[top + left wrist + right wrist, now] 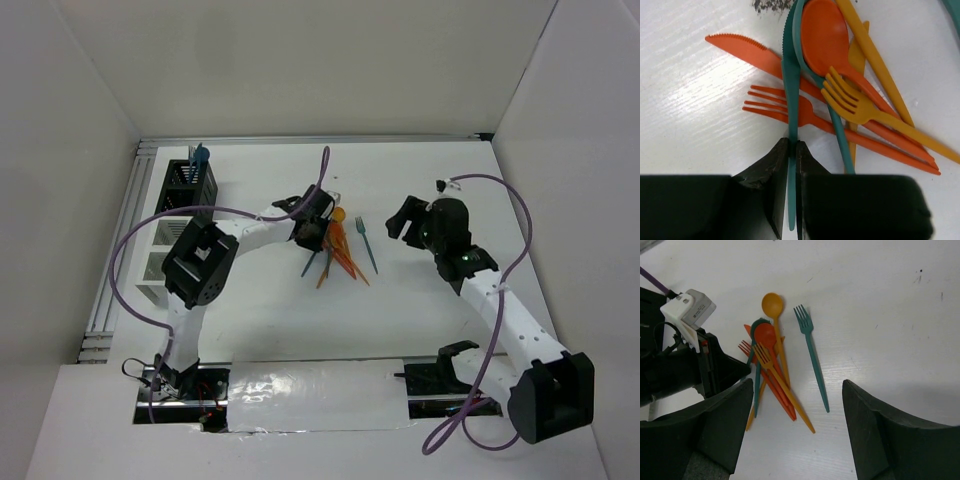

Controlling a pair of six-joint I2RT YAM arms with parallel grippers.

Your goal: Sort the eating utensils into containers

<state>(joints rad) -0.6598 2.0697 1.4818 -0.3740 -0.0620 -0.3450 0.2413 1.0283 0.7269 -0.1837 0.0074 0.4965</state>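
The robot's left gripper should release the teal knife in the empty front compartment of the black mesh bin (pixel 178 202).
A pile of orange, yellow and teal utensils (pixel 335 250) lies mid-table. My left gripper (pixel 792 150) is at the pile's left side, shut on the handle of a teal knife (pixel 790 80). That knife lies over an orange fork (pixel 770 106) and beside an orange knife (pixel 747 48), an orange spoon (pixel 822 35) and a yellow fork (pixel 850 97). A lone teal fork (pixel 812 360) lies just right of the pile. My right gripper (pixel 797 405) hovers open and empty above the table, right of that fork. The containers stand at the far left: a black mesh bin (pixel 188 185) and white compartments (pixel 160 250).
Blue utensils stand up out of the black mesh bin. A metal rail frame (pixel 115 250) runs along the table's left edge and back. White walls enclose the table on three sides. The left arm's purple cable (pixel 130 250) loops over the bins.
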